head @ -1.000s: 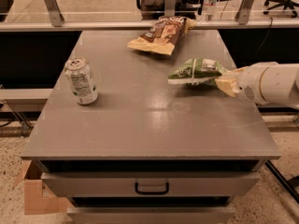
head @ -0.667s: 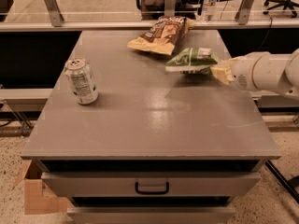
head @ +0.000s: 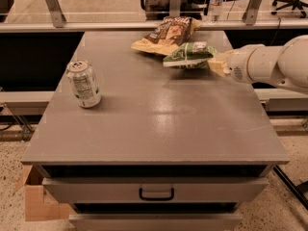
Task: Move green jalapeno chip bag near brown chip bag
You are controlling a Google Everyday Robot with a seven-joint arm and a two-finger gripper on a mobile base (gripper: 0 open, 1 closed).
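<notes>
My gripper is going to the near edge of the brown chip bag (head: 174,43). It will let go of the green jalapeno chip bag, now held just above the tabletop, snug against that edge.
The green jalapeno chip bag (head: 187,54) is crinkly light green with a white stripe. It is held just above the grey tabletop (head: 154,114) at the back right. My gripper (head: 215,63) comes in from the right on a white arm (head: 272,64) and is shut on the bag's right end. The brown chip bag (head: 166,33), dark brown with tan-yellow edges, lies flat at the back of the table. The green bag's far edge sits right beside it and overlaps its near edge in this view.
A silver soda can (head: 84,83) stands upright at the left of the table. A drawer with a black handle (head: 156,194) is below the front edge. A cardboard box (head: 36,201) sits on the floor at lower left. A railing and a water bottle (head: 215,1) are behind the table.
My gripper has carried the green bag toward the back and left, from the right middle of the table up to the brown bag's near edge.
</notes>
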